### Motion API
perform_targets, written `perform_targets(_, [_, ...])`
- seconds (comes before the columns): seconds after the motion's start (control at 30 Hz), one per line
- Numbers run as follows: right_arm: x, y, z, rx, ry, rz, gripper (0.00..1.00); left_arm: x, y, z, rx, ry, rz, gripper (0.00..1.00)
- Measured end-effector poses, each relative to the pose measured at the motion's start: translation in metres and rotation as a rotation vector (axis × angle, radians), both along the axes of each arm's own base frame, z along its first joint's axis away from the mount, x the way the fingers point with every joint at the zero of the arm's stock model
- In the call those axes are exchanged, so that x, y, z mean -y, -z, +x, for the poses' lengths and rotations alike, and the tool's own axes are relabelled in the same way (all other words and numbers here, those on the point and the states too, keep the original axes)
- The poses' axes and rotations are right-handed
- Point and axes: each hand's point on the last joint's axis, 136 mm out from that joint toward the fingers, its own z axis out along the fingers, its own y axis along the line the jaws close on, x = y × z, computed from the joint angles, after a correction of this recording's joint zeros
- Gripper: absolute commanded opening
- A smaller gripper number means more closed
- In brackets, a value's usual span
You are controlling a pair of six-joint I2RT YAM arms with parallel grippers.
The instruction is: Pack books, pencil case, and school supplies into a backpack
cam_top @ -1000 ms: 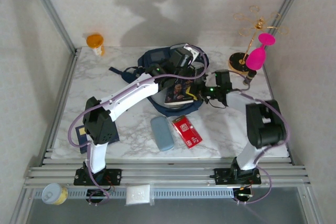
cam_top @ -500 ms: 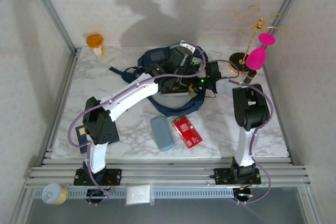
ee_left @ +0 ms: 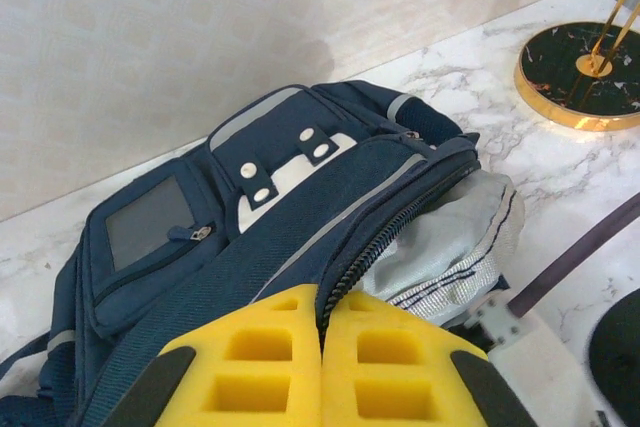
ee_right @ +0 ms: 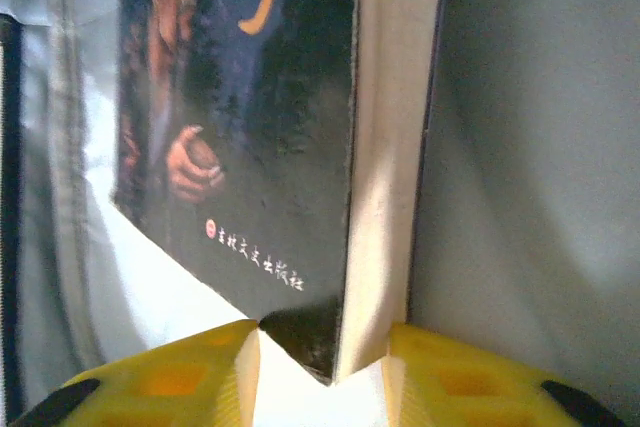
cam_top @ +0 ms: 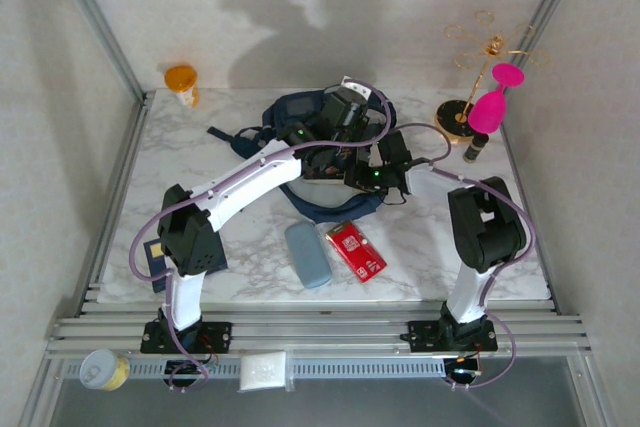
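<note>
Next, my left gripper lets go of the navy backpack's zipper edge. The edge will then rest over the pale grey lining [cam_top: 350, 177].
The navy backpack [cam_top: 300, 109] lies at the back middle of the table, its mouth towards the front. My left gripper [ee_left: 322, 292] is shut on the zipper edge of the backpack [ee_left: 260, 237] and holds the mouth up. My right gripper [cam_top: 362, 175] reaches into that mouth. Its fingers are open around a corner of the dark navy book [ee_right: 250, 147], inside the pale grey lining [ee_right: 540, 147]. The grey-blue pencil case [cam_top: 308, 253] and the red packet of school supplies [cam_top: 357, 250] lie side by side on the marble in front. A blue book [cam_top: 150, 261] lies by the left arm's base.
An orange pill bottle [cam_top: 182, 80] stands at the back left. A gold stand on a black base [cam_top: 460, 113], a pink glass [cam_top: 490, 107] and a small dark bottle [cam_top: 471, 149] crowd the back right. A can [cam_top: 103, 369] and a white packet [cam_top: 264, 371] sit below the table's front rail.
My right arm has swung left and carried the navy book from the backpack's rim into its mouth. The left gripper has kept its hold on the zipper edge.
</note>
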Motion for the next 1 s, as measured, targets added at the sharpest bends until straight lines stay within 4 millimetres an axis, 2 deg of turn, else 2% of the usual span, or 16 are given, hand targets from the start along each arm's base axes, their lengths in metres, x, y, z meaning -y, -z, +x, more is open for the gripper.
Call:
perform_targets(0.1, [0.001, 0.011, 0.004, -0.009, 0.017, -0.036, 0.21, 0.0, 0.0, 0.0, -0.003, -0.002, -0.007, 0.0])
perform_targets(0.17, [0.002, 0.009, 0.01, -0.003, 0.035, -0.039, 0.21, 0.001, 0.0, -0.001, -0.006, 0.001, -0.012, 0.0])
perform_targets(0.27, [0.0, -0.003, 0.029, 0.05, 0.074, -0.029, 0.22, 0.002, 0.001, -0.001, -0.013, 0.006, -0.021, 0.0])
perform_targets(0.4, [-0.004, -0.022, 0.069, 0.149, 0.14, 0.01, 0.23, 0.003, 0.002, -0.002, -0.019, 0.002, -0.039, 0.0])
perform_targets(0.53, [-0.007, -0.029, 0.082, 0.193, 0.17, 0.059, 0.29, 0.002, 0.001, -0.001, -0.017, -0.009, -0.048, 0.0])
perform_targets(0.63, [-0.004, -0.026, 0.074, 0.205, 0.174, 0.069, 0.34, 0.001, 0.001, 0.0, -0.015, -0.019, -0.048, 0.0])
perform_targets(0.77, [0.007, -0.032, 0.041, 0.204, 0.152, 0.078, 0.41, 0.0, 0.001, 0.0, -0.015, -0.027, -0.051, 0.0])
perform_targets(0.9, [0.014, -0.064, 0.018, 0.256, 0.123, 0.098, 0.46, -0.001, 0.008, -0.001, -0.031, -0.034, -0.057, 0.0])
perform_targets(1.0, [0.025, -0.094, 0.001, 0.306, 0.123, 0.093, 0.49, 0.001, 0.027, -0.007, -0.079, -0.018, -0.067, 0.0])
